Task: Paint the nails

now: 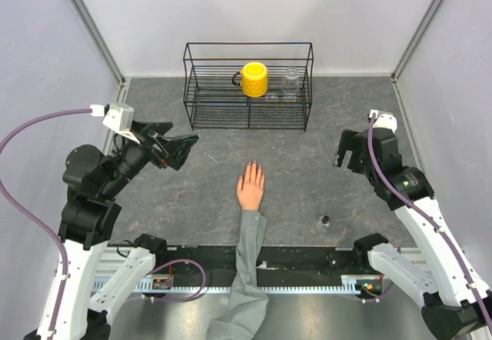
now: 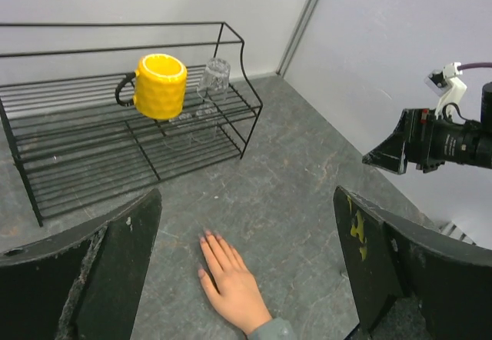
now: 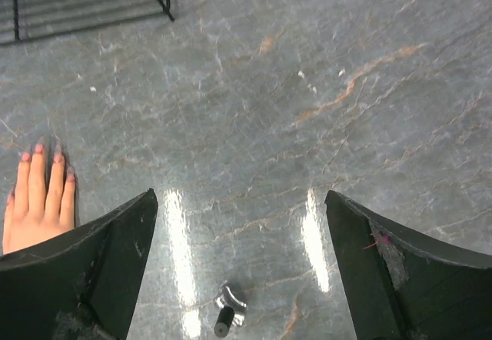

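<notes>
The nail polish bottle has a dark cap [image 1: 326, 218] [image 3: 224, 321]. My right gripper will go there next and close on it, so the bottle can be lifted beside the mannequin hand.
The peach mannequin hand [image 1: 250, 187] lies palm down at the table's middle, fingers pointing away from the arm bases, with its grey sleeve [image 1: 250, 259] trailing over the near edge. Its nails [image 3: 38, 149] look pinkish in the right wrist view. The hand also shows in the left wrist view [image 2: 232, 285]. A small nail polish bottle [image 1: 326, 220] with a dark cap stands to the right of the hand, and shows in the right wrist view [image 3: 227, 314]. My left gripper [image 1: 184, 149] is open and empty, raised left of the hand. My right gripper [image 1: 344, 151] is open and empty, raised to the right.
A black wire rack [image 1: 247, 86] stands at the back of the table, holding a yellow mug [image 1: 254, 79] and a clear glass [image 1: 290, 82]. White walls enclose the left, back and right sides.
</notes>
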Controlling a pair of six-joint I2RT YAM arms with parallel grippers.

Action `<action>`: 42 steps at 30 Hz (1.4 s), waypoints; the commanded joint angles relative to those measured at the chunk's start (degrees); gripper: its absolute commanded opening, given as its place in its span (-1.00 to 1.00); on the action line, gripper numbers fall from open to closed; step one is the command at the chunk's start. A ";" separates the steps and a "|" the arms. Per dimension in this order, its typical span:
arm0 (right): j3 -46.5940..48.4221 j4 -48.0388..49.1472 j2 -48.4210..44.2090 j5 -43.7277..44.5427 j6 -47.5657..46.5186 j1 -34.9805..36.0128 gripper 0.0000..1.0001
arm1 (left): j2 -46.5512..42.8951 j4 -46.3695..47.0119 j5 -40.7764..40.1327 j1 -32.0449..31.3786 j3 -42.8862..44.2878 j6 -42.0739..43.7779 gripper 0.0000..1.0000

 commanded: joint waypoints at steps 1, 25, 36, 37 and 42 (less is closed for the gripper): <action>1.01 -2.19 2.91 -7.65 0.00 0.04 0.96 | 0.91 0.17 5.59 0.34 -2.14 -0.07 0.98; -15.60 -7.02 7.15 11.26 27.04 37.31 0.37 | 9.35 6.85 21.17 0.34 -14.98 -4.28 0.74; -17.45 -12.11 5.83 10.92 34.61 37.31 0.18 | 9.35 8.25 22.84 0.26 -17.44 -5.07 0.72; -17.01 -12.64 5.65 10.74 34.61 37.31 0.18 | 9.43 8.52 22.92 0.26 -17.53 -5.16 0.72; -16.30 -14.32 6.43 8.99 34.70 37.31 0.14 | 9.87 8.96 23.36 0.26 -17.79 -5.43 0.71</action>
